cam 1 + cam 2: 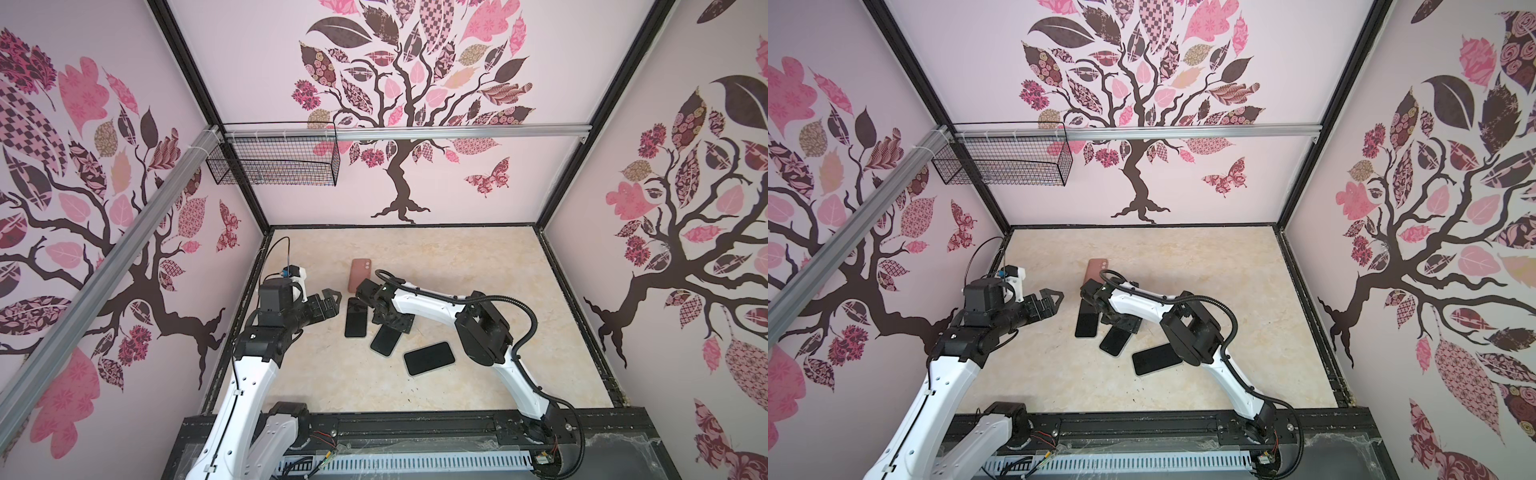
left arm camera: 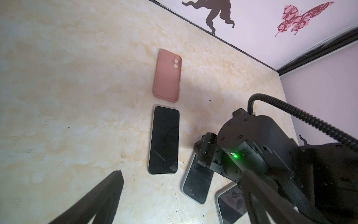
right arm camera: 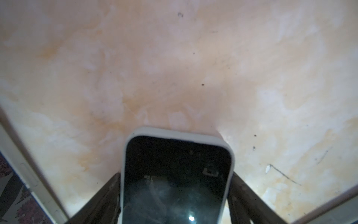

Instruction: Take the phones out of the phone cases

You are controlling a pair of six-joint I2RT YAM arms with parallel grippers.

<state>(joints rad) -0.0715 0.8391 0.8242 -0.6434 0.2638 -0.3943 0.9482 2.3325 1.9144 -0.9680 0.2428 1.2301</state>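
My left gripper needs to close on the near end (image 1: 381, 349) (image 2: 193, 194) of the pale grey phone case, because my right gripper is holding the case's far end.
A phone (image 3: 176, 164) sits in a pale grey phone case (image 3: 174, 131) and lies screen-up at the table's middle. It shows in both top views (image 1: 383, 343) (image 1: 1114, 341) and in the left wrist view (image 2: 196, 182). My right gripper (image 1: 388, 322) (image 3: 175, 174) is down over its far end. One finger presses each long side of the case. My left gripper (image 1: 328, 305) (image 2: 182, 174) hovers open to the left and holds nothing.
An empty pink case (image 1: 360, 274) (image 2: 167, 75) lies further back. A bare black phone (image 1: 356, 318) (image 2: 164, 139) lies next to the gripped one. Another cased phone (image 1: 429, 358) (image 2: 230, 203) lies nearer the front right. A wire basket (image 1: 274, 162) hangs on the back rail.
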